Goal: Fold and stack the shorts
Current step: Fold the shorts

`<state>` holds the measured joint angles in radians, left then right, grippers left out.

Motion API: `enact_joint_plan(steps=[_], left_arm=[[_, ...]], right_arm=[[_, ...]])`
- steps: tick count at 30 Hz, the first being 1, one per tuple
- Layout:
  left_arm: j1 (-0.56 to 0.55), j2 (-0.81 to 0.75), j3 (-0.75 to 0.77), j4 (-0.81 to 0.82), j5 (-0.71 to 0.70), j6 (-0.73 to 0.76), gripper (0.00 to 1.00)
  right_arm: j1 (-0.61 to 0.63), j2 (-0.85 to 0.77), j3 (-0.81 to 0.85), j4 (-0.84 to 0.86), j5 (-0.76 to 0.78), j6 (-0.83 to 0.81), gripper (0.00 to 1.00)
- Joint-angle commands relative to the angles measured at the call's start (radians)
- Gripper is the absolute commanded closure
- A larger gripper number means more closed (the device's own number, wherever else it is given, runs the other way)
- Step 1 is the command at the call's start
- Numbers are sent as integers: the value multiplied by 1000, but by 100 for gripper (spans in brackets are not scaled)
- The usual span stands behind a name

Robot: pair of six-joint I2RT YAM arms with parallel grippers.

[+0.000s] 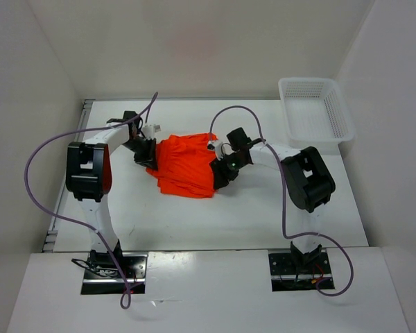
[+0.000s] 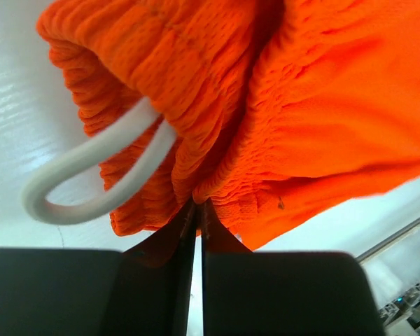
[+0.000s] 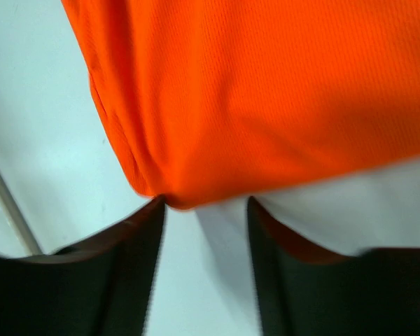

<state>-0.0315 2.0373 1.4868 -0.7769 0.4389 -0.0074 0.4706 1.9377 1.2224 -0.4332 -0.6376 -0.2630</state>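
The shorts' waistband bunches beyond my held near end, so next I open my left gripper and retake it closer to its far end (image 1: 164,144).
The orange-red shorts (image 1: 187,166) lie bunched in the middle of the table between both arms. My left gripper (image 1: 148,159) is at their left edge, shut on the ribbed waistband (image 2: 217,161), with a white drawstring loop (image 2: 91,168) hanging beside it. My right gripper (image 1: 220,173) is at the shorts' right edge. Its jaws are open, and the cloth's lower edge (image 3: 196,175) hangs just beyond the fingertips (image 3: 154,210), touching the left one and not held.
A white perforated plastic basket (image 1: 315,107) stands at the back right of the white table (image 1: 194,222). White walls enclose the left, back and right. Purple cables arc over both arms.
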Motion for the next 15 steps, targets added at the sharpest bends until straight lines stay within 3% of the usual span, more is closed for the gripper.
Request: enact_joint_plan(steps=[1,8,15], left_arm=[[-7,-34,-2,-28,-61,7,88],[-7,-55,47,-82,-62,7,64],[-7,-84,-6,-91,-8,7,47]], right_arm=[[-1,-80,35,-87,-4,-62,35],[-82,-2,340,14,162,30,34],[-92,252,612,68,217,67,37]])
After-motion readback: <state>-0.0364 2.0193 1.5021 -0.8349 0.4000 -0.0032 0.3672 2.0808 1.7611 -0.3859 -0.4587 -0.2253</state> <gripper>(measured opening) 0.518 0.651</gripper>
